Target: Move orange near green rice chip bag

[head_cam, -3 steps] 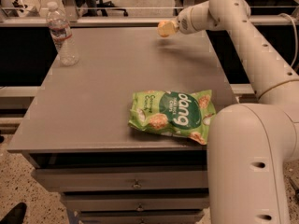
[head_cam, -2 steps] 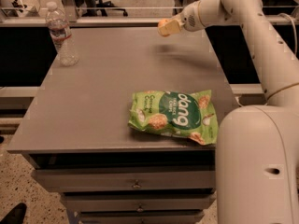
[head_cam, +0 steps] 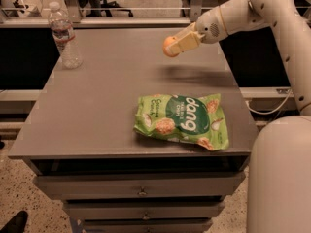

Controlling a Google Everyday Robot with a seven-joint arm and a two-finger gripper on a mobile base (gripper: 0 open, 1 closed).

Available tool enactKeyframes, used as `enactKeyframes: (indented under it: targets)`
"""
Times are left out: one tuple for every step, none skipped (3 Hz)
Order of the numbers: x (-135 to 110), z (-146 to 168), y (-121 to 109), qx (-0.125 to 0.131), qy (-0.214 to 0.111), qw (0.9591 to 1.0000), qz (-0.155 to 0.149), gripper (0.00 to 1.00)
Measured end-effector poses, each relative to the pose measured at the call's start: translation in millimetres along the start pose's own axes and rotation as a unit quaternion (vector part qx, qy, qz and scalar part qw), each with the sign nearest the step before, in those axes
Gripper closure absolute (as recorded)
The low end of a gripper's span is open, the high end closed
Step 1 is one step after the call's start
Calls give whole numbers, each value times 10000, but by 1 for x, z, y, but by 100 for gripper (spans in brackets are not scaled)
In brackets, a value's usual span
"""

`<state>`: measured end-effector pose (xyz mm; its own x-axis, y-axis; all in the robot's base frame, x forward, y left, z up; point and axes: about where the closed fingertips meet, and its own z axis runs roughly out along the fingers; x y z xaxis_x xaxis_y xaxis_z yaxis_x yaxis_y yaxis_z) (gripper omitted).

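Observation:
My gripper needs to let go of the orange on the table (head_cam: 123, 97) beside the far corner of the green rice chip bag, toward the water bottle.
The orange (head_cam: 168, 45) is a small round orange fruit held in my gripper (head_cam: 175, 45), up in the air above the far right part of the grey table (head_cam: 97, 106). The gripper's pale fingers (head_cam: 183, 41) are closed around the fruit. The green rice chip bag (head_cam: 181, 120) lies flat near the table's front right, with white "dang" lettering facing up. The orange hangs well behind the bag, and its shadow falls on the table between them.
A clear plastic water bottle (head_cam: 64, 35) stands upright at the table's far left corner. My white arm (head_cam: 272, 13) reaches in from the right, and another part of it fills the lower right. Drawers (head_cam: 141, 191) sit under the tabletop.
My gripper, with the orange in it, has moved toward the front of the table and closer to the green bag. The bag and the bottle have not moved.

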<state>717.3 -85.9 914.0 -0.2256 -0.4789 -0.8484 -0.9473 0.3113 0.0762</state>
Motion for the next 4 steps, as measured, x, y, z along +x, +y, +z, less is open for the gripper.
enactKeyframes:
  targets:
    - [1, 14, 62, -947, -30, 9955, -73, 100]
    - [-8, 27, 107, -1566, -126, 9874, -200, 100]
    - [-16, 34, 140, -1755, -144, 9833, -449, 100]
    - [-15, 41, 166, -1630, 31, 9839, -732, 100]
